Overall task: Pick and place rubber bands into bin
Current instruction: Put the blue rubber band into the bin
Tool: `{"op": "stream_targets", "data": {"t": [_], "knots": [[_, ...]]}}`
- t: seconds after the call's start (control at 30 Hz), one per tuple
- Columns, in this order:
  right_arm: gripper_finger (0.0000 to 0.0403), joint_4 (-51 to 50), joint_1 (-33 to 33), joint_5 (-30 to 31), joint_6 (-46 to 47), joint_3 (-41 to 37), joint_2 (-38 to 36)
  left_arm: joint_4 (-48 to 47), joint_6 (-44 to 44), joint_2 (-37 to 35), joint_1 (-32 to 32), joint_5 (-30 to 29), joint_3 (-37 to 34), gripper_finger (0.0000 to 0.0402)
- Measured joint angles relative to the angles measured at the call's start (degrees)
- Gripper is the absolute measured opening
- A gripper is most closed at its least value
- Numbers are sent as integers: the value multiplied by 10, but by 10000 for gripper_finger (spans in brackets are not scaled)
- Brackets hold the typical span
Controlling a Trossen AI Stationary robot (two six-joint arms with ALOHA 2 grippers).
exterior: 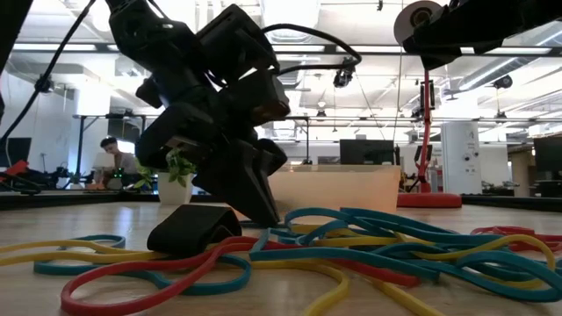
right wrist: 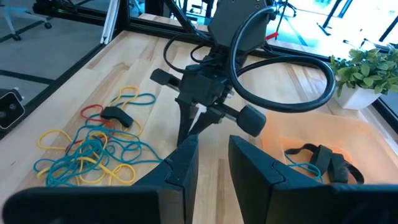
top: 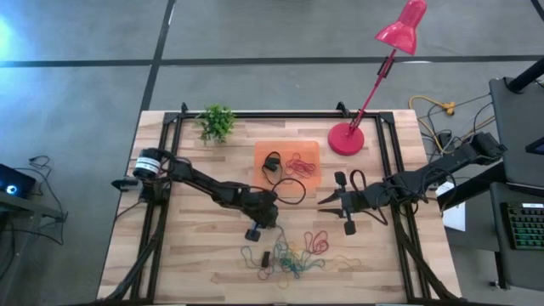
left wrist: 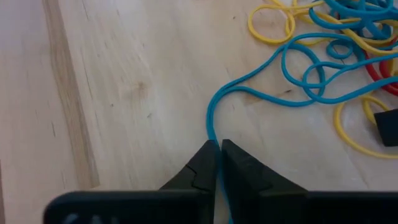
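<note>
Next, I drop the blue rubber band from my left gripper in the orange bin, between the red rubber bands and the bin's near side (top: pixel 282 178).
The rubber bands (top: pixel 289 255) lie in a loose heap of blue, yellow and red loops on the wooden table, toward its near edge; they also fill the foreground of the low view (exterior: pixel 378 241). My left gripper (top: pixel 253 231) stands at the heap's far-left side, shut on a blue band (left wrist: pixel 261 71). The orange bin (top: pixel 259 149) sits farther back, with red bands (top: pixel 297 164) inside. My right gripper (top: pixel 323 200) hovers open to the right of the left one, near the bin's front right corner, touching nothing (right wrist: pixel 214 155). My left gripper (left wrist: pixel 216 146) pinches one end loop of the blue band (left wrist: pixel 211 127) between its two fingertips. The fingers come from above, pointing down at the table (right wrist: pixel 185 134). The remainder of the band (left wrist: pixel 298 93) lies slack on the wood, running back into the heap.
A round red lamp base (top: pixel 346 138) stands right of the bin and a small potted plant (top: pixel 217 123) left of it. A black strap-like thing (right wrist: pixel 323 158) lies in the bin. A small black object (top: pixel 265 257) sits among the bands. Black frame rails run along both sides.
</note>
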Motion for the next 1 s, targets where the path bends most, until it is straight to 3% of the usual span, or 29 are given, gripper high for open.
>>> {"op": "stream_targets", "data": {"t": [0.3, 0.8, 1.0], "knots": [[77, 0, 0, 0, 0, 0, 0, -2, 7, -8, -11, -8, -1, 1], [77, 0, 0, 0, 1, -3, -1, -6, 35, -103, -20, -8, -12, 0], [77, 0, 1, 0, 1, -3, -1, -6, 56, -139, -24, -45, -11, 0]]}}
